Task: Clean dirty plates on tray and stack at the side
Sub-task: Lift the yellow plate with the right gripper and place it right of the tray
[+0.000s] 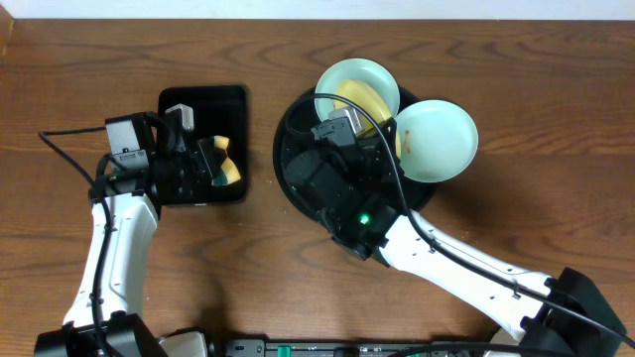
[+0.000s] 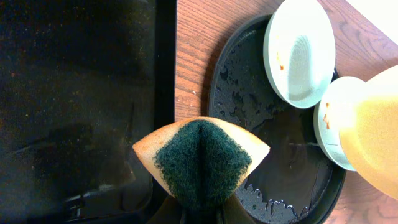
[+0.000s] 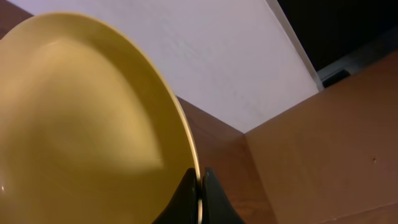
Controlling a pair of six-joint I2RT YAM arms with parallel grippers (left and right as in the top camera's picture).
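Note:
The pale yellow plate, tilted above the round black tray now, will go down from my right gripper on the bare wood (image 1: 529,136) beside the overhanging pale mint plate.
My right gripper (image 3: 200,182) is shut on the rim of the pale yellow plate (image 3: 93,124) and holds it tilted above the round black tray (image 1: 286,149). The plate also shows overhead (image 1: 365,101). Two pale mint plates lie on the tray's far side, one at the back (image 1: 359,75) and one overhanging the right rim (image 1: 439,139). Both show small orange smears in the left wrist view (image 2: 300,50) (image 2: 331,134). My left gripper (image 1: 213,164) is shut on a folded yellow sponge with a green scouring face (image 2: 202,158), over the rectangular tray's right edge.
The smaller rectangular black tray (image 1: 203,99) sits left of the round tray, under my left arm. The round tray's surface is wet (image 2: 273,162). Brown wood table (image 1: 496,59) lies all round. A cable trails at the far left (image 1: 60,149).

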